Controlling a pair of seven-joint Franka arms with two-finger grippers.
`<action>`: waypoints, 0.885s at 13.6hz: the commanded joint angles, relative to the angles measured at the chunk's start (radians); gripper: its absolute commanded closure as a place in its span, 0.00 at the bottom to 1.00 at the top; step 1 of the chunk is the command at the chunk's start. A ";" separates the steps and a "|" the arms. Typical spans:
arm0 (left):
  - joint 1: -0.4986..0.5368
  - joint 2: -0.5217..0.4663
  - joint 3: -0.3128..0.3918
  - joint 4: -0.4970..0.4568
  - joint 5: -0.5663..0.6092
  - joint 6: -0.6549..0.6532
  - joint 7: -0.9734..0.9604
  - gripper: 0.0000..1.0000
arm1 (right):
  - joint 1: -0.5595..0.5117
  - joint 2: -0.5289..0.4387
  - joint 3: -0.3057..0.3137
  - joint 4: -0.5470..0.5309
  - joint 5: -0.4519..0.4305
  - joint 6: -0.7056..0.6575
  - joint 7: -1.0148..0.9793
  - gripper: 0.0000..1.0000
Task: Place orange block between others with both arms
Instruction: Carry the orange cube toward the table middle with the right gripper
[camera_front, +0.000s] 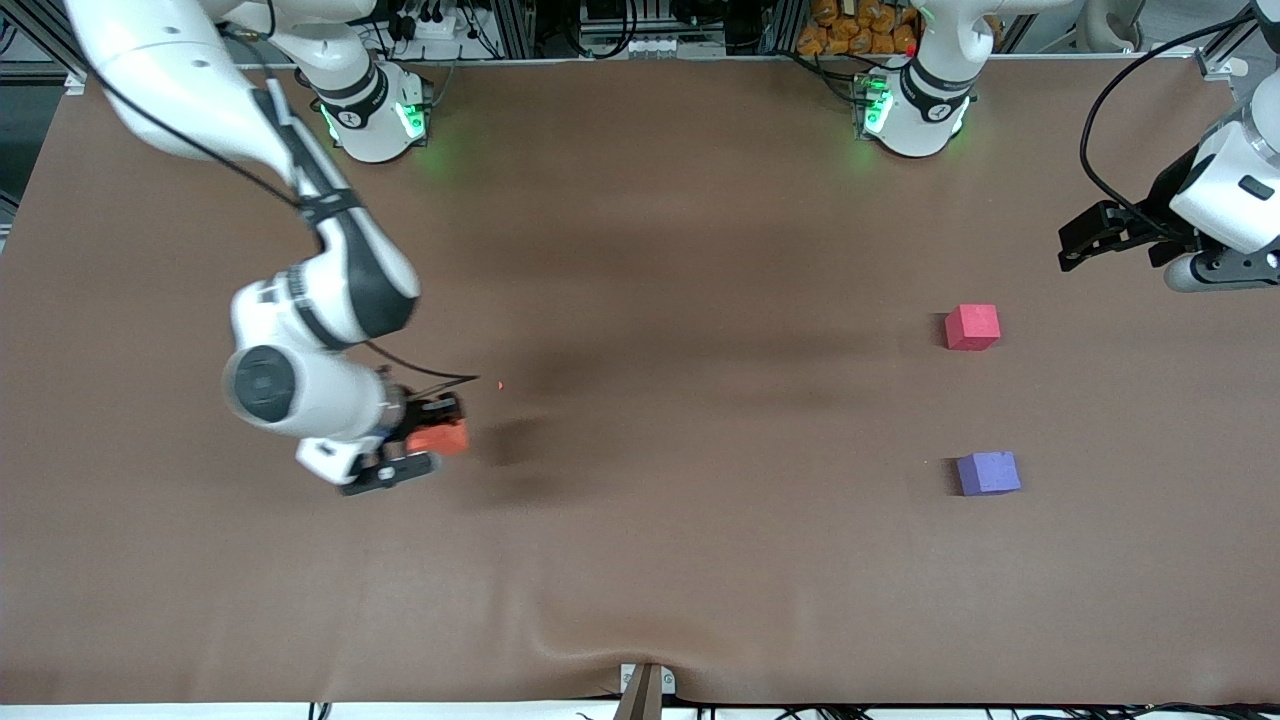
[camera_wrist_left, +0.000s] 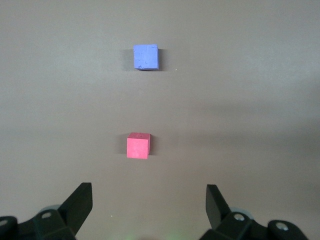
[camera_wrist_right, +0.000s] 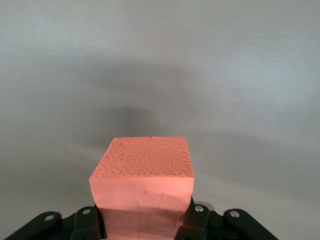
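Note:
Next, I let go of the orange block with my right gripper on the cloth (camera_front: 615, 403) past the red speck, toward the pinkish-red cube.
My right gripper (camera_front: 436, 436) is shut on the orange block (camera_front: 447, 438) toward the right arm's end of the table. In the right wrist view the orange block (camera_wrist_right: 142, 172) fills the space between the jaws, and its shadow falls apart from it on the cloth. The pinkish-red cube (camera_front: 972, 327) and the purple cube (camera_front: 988, 473) sit toward the left arm's end, the purple one nearer the front camera, with a bare gap between them. My left gripper (camera_front: 1080, 240) waits open and empty in the air beside the pinkish-red cube (camera_wrist_left: 138, 146), with the purple cube (camera_wrist_left: 145, 57) also in its view.
A brown cloth (camera_front: 640, 250) covers the whole table. It has a raised fold (camera_front: 640, 640) at the front edge above a clamp (camera_front: 645, 688). A tiny red speck (camera_front: 500, 385) lies next to the right gripper. Cables and racks line the edge by the arm bases.

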 joint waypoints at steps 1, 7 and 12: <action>0.008 -0.011 0.000 -0.014 -0.020 0.010 0.020 0.00 | 0.065 0.052 -0.007 0.046 0.002 0.047 0.122 0.99; 0.007 -0.011 0.000 -0.016 -0.020 0.010 0.020 0.00 | 0.246 0.139 -0.013 0.050 -0.015 0.225 0.340 0.97; 0.007 -0.008 0.000 -0.016 -0.020 0.012 0.020 0.00 | 0.416 0.211 -0.134 0.111 -0.014 0.245 0.492 0.87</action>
